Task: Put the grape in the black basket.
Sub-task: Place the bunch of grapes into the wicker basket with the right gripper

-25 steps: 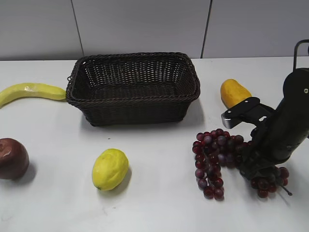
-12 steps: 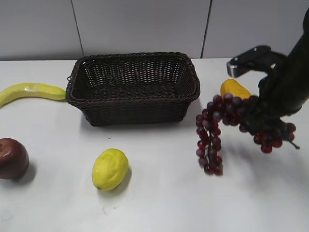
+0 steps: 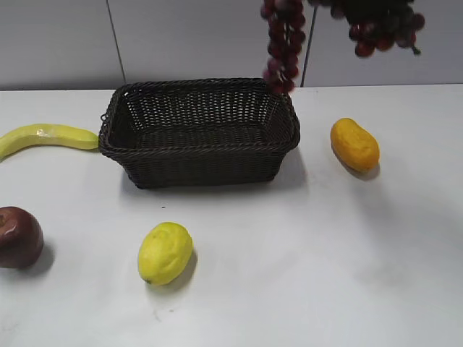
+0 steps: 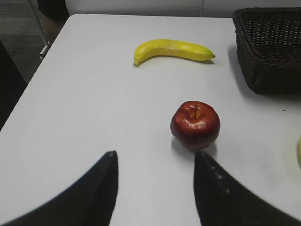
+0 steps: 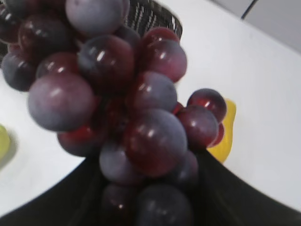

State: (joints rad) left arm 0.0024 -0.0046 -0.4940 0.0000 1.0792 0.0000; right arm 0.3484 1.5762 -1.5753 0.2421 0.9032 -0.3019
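Observation:
I should let go of the grape with my right gripper in the middle of the black basket [image 3: 213,121], near the basket's back side.
The grape [image 3: 284,43] is a bunch of dark red-purple grapes hanging high at the top of the exterior view, its long strand dangling over the right end of the black basket [image 3: 199,130]. In the right wrist view the grape [image 5: 117,103] fills the frame between my right gripper's [image 5: 150,193] fingers, which are shut on it. The basket's corner [image 5: 150,16] shows behind it. My left gripper [image 4: 155,157] is open and empty above the table, near a dark red apple [image 4: 195,123]. The basket's edge [image 4: 270,47] shows at the left wrist view's right.
A yellow lemon [image 3: 165,252] lies in front of the basket. A banana [image 3: 43,137] lies to its left, and an apple [image 3: 18,236] at the left edge. An orange-yellow fruit [image 3: 354,144] lies to the basket's right.
My right gripper has lifted the grape off the table, up and to the left, until it hangs above the basket's right end. The arm has risen out of the exterior view.

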